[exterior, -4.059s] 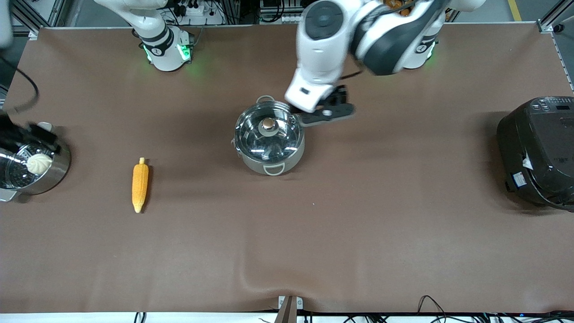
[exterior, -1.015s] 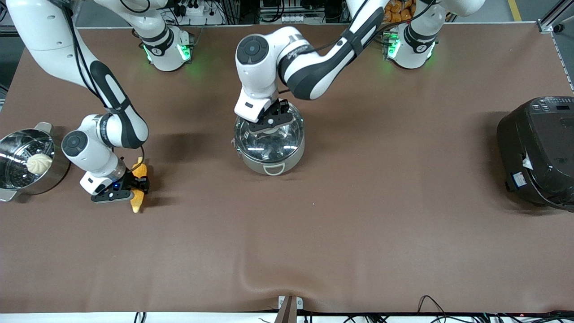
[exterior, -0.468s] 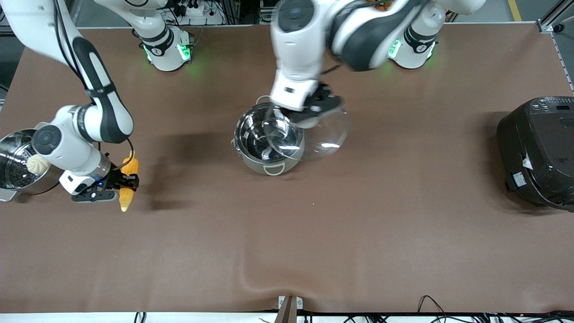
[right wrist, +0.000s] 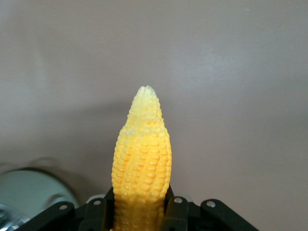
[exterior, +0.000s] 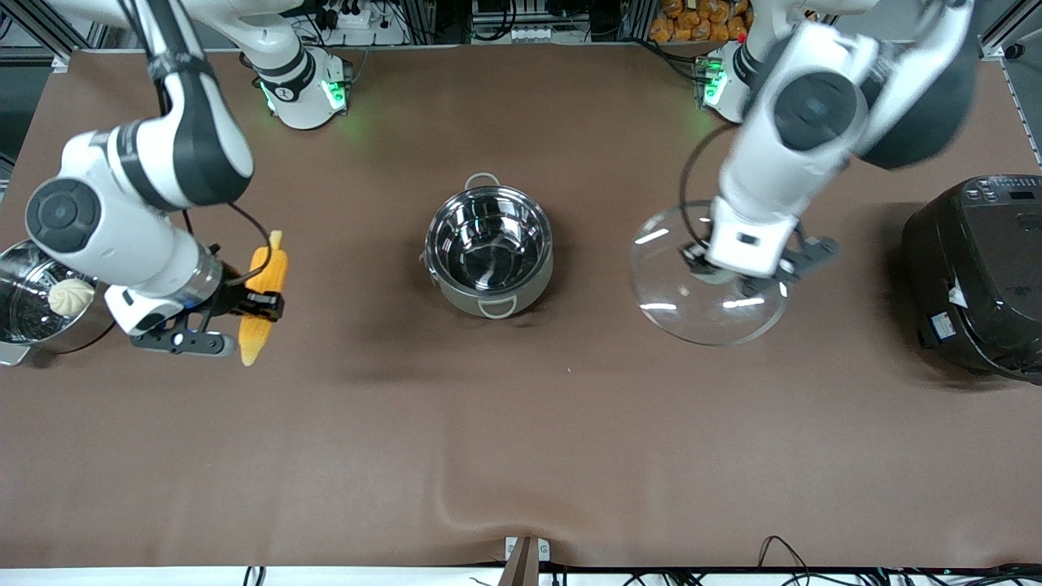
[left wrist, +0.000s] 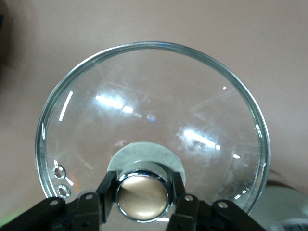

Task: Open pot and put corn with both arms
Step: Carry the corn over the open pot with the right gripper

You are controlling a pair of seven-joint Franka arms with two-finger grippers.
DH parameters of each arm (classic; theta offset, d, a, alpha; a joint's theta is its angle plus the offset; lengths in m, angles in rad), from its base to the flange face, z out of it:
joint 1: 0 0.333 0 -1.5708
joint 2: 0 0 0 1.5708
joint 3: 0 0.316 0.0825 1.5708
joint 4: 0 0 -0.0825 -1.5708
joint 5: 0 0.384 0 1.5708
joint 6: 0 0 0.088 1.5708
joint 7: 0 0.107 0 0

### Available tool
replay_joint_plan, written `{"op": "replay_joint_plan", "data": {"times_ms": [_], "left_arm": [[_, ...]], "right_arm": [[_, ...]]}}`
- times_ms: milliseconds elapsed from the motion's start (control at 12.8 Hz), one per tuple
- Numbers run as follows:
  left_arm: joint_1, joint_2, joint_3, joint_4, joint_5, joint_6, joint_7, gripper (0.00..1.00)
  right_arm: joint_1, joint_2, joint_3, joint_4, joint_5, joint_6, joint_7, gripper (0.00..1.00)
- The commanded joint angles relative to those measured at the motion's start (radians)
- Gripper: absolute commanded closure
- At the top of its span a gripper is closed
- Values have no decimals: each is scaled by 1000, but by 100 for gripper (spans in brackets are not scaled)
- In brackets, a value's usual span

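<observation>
My left gripper will let go of the glass lid on the mat midway (exterior: pixel 734 278) between the pot and the black cooker.
The shiny steel pot (exterior: pixel 488 248) stands uncovered in the middle of the table, its inside bare. My left gripper (exterior: pixel 737 281) is shut on the coppery knob (left wrist: pixel 143 195) of the clear glass lid (exterior: pixel 692 309). It holds the lid in the air over the table between the pot and the black cooker. The wrist view shows the lid (left wrist: pixel 149 110) hanging level under the left gripper (left wrist: pixel 143 197). My right gripper (exterior: pixel 259 308) is shut on the middle of the yellow corn (exterior: pixel 269 264), held up over the table between the steamer pot and the pot. Its pale tip (right wrist: pixel 144 94) points away from the right gripper (right wrist: pixel 142 207).
A steel steamer pot (exterior: pixel 16 268) with a white bun (exterior: pixel 71 297) stands at the right arm's end of the table. A large black cooker (exterior: pixel 977 277) stands at the left arm's end. A ripple in the brown mat (exterior: pixel 488 509) lies near the front edge.
The left arm lifted the lid off the pot and swung it toward the cooker's end of the table. The right arm raised the corn off the table.
</observation>
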Motion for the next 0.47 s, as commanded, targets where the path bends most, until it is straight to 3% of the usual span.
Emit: {"op": "replay_joint_plan", "data": {"times_ms": [0, 390], "left_arm": [[75, -54, -19, -153, -21, 87, 57, 100], [206, -97, -19, -429, -21, 334, 149, 100]], "right_arm": [[111, 28, -7, 41, -10, -14, 166, 82], [289, 63, -7, 53, -13, 109, 433, 79]]}}
